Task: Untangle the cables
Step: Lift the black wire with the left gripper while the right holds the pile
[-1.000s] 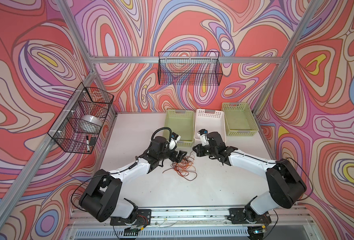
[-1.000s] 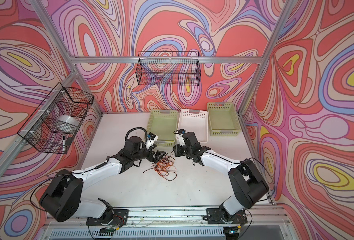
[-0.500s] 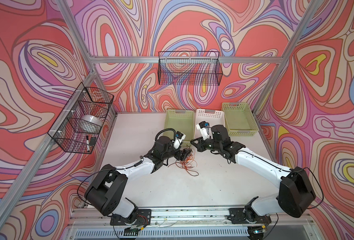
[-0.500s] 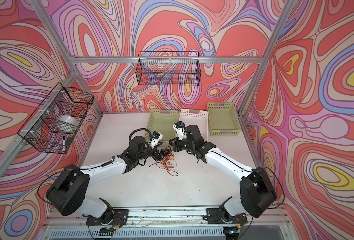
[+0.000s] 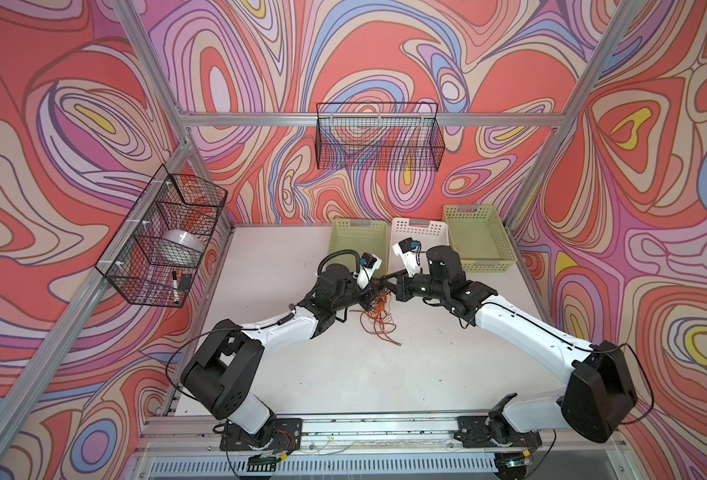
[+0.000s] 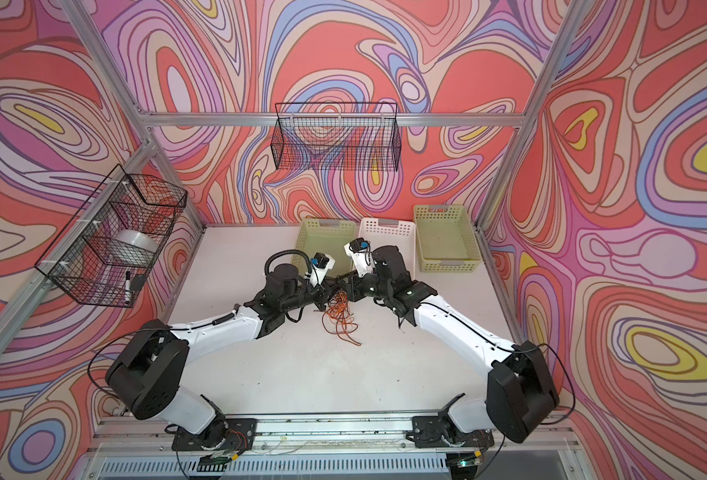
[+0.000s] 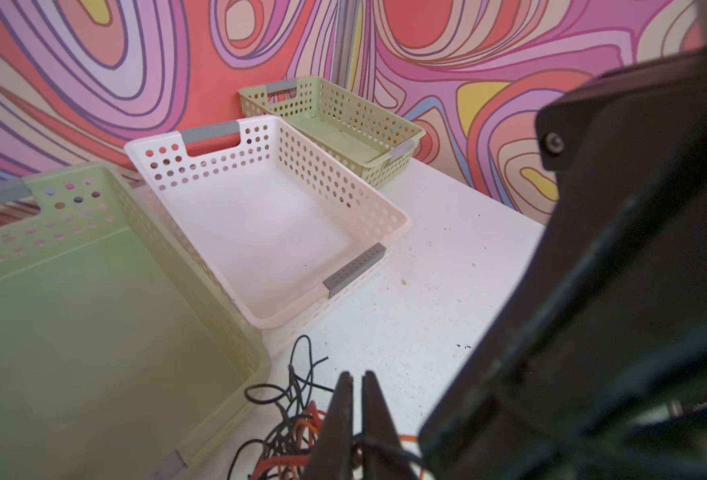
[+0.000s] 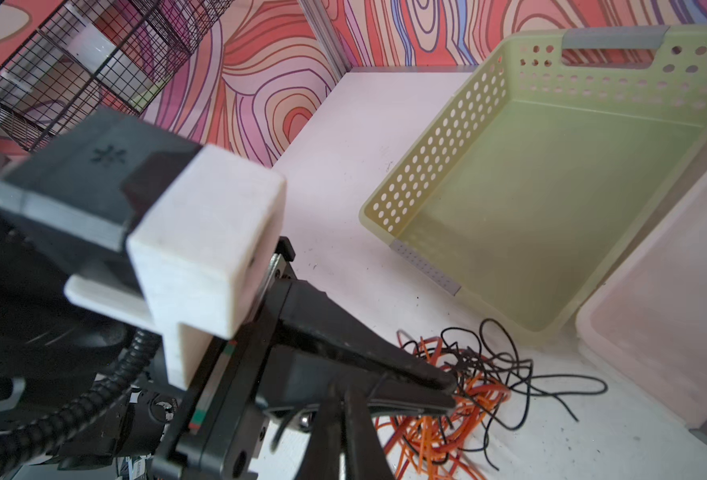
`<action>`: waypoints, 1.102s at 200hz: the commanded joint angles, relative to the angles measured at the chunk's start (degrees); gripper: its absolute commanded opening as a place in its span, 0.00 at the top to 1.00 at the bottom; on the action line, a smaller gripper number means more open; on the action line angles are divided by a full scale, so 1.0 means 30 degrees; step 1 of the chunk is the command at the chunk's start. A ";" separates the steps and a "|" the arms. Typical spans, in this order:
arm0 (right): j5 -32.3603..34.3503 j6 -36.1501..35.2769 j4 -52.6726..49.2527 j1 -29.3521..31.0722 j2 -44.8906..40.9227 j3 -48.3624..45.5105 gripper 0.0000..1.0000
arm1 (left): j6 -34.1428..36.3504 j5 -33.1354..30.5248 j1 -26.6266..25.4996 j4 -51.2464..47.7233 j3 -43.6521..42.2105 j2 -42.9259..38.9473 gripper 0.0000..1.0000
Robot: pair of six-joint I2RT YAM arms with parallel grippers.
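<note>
The dark cable is held by both my grippers, so next my right gripper opens and grips the tangle [image 5: 379, 310] below while my left gripper pulls the dark cable up.
The cables [image 5: 379, 318] [image 6: 339, 316] are a tangle of thin orange and dark strands on the white table, just in front of the baskets. My left gripper [image 5: 371, 291] [image 6: 327, 293] meets my right gripper [image 5: 388, 284] [image 6: 342, 286] over the top of the tangle. In the left wrist view the left gripper [image 7: 357, 376] is shut, with a dark strand crossing between its fingers above the cables [image 7: 289, 424]. In the right wrist view the right gripper [image 8: 343, 395] has its fingers almost together, and a thin dark strand runs from them to the left gripper [image 8: 447, 390], beside the cables [image 8: 468, 399].
Three perforated baskets stand along the back wall: a green basket [image 5: 359, 224], a white basket [image 5: 420, 224] and another green basket [image 5: 505, 253]. One black wire basket [image 5: 379, 137] hangs on the back wall. Another wire basket [image 5: 165, 241], on the left wall, holds a bowl and a marker.
Both grippers came together over the tangle, which was pulled up and towards the baskets. The left gripper went from open to shut.
</note>
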 commanded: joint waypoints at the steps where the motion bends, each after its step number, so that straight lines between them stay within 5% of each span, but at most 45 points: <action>1: 0.1129 -0.0922 0.0275 0.0124 -0.1430 -0.0276 0.70 | -0.0546 0.0377 -0.0014 0.0533 0.0616 -0.0430 1.00; 41: 0.4296 -0.1202 0.2726 0.0097 -0.4033 -0.4223 0.34 | -0.1037 0.0705 -0.0117 -0.0319 0.1046 -0.1426 1.00; 80: 0.2657 0.0080 0.5049 0.0125 -0.3560 -0.5869 0.34 | -0.1372 0.1070 -0.0287 -0.1271 0.1857 -0.1740 1.00; 117: 0.2282 0.1472 0.6751 0.0115 -0.2084 -0.6089 0.44 | -0.1303 0.1533 -0.0709 -0.2161 0.2444 -0.2073 1.00; 147: 0.2631 0.2493 0.7830 0.0116 -0.1386 -0.6973 0.80 | -0.1252 0.1461 -0.0828 -0.3266 0.3297 -0.2550 1.00; 165: 0.2766 0.3049 0.8789 0.0097 -0.1092 -0.7898 0.90 | -0.1226 0.1261 -0.0827 -0.4998 0.4539 -0.2752 1.00; 220: 0.2922 0.3018 0.8938 0.0083 0.0337 -0.9132 0.92 | -0.1225 0.1422 -0.0835 -0.6498 0.6654 -0.3229 1.00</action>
